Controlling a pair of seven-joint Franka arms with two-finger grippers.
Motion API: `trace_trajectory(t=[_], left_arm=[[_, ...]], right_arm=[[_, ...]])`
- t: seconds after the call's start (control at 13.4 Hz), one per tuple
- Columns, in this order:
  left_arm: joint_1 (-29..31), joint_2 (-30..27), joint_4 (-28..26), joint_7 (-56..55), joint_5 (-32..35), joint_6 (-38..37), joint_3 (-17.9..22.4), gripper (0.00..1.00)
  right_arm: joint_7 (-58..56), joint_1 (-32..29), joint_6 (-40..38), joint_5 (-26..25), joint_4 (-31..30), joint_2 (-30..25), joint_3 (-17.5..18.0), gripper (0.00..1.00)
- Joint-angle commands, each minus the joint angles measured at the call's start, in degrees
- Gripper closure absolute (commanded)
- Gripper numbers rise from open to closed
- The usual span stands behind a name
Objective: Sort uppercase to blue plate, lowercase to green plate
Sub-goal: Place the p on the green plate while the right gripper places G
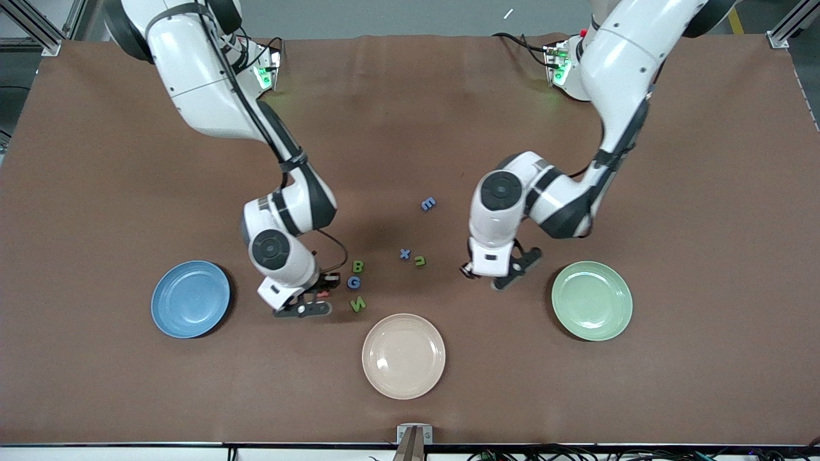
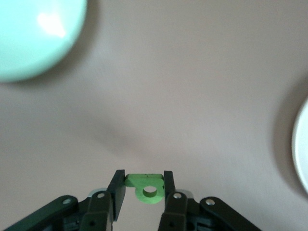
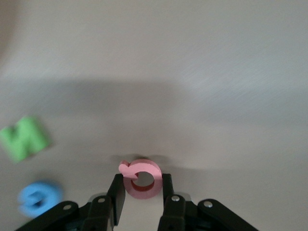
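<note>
Next, my right gripper sets the pink-red Q free on the blue plate's half farther from the loose letters (image 1: 173, 310), letting go of it there.
My right gripper (image 1: 324, 294) (image 3: 141, 185) is shut on the pink-red Q ring (image 3: 140, 178), held a little above the table beside the blue G (image 1: 353, 282) (image 3: 39, 197), green B (image 1: 357, 266) and green N (image 1: 357, 304) (image 3: 24, 138). My left gripper (image 1: 467, 270) (image 2: 144, 186) is shut on the green d/p letter (image 2: 149, 188), held a little above the table between the loose letters and the green plate (image 1: 591, 300) (image 2: 33, 33). The blue x (image 1: 405, 253), green n/u (image 1: 419, 260) and blue E (image 1: 428, 203) lie mid-table. The blue plate (image 1: 190, 299) sits toward the right arm's end.
A beige plate (image 1: 403, 356) sits nearer the front camera than the letters, between the two coloured plates; its rim shows in the left wrist view (image 2: 301, 149). The brown mat (image 1: 410, 128) covers the table.
</note>
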Motion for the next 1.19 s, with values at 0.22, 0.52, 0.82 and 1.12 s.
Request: trace_trajectory(t=[0.22,0.52,0.82,1.12], left_arm=[[12.4,-0.9,-2.0,13.6,1.0,-1.1,-0.5,0.99],[15.8,1.9,-1.5,16.7,1.2,-0.5,-0.3,0.61],[15.5,1.1,-1.5,16.0,0.5,-1.2,-1.1,0.00],[14.1,-0.8,-2.0,15.4,0.3,-6.5,-6.1,0.00]], right_arm=[[-26.5,-17.2,-6.4,0.6,1.6,-3.0,1.4,0.87],[-38.3,-24.3,-11.6,0.1,1.0,-3.4,1.2,0.84],[-42.6,-26.6,-11.7,-0.1,0.2,-2.5,1.2,0.56],[-41.6,-24.7,-11.0,0.6,0.9,-2.6,1.4,0.24]])
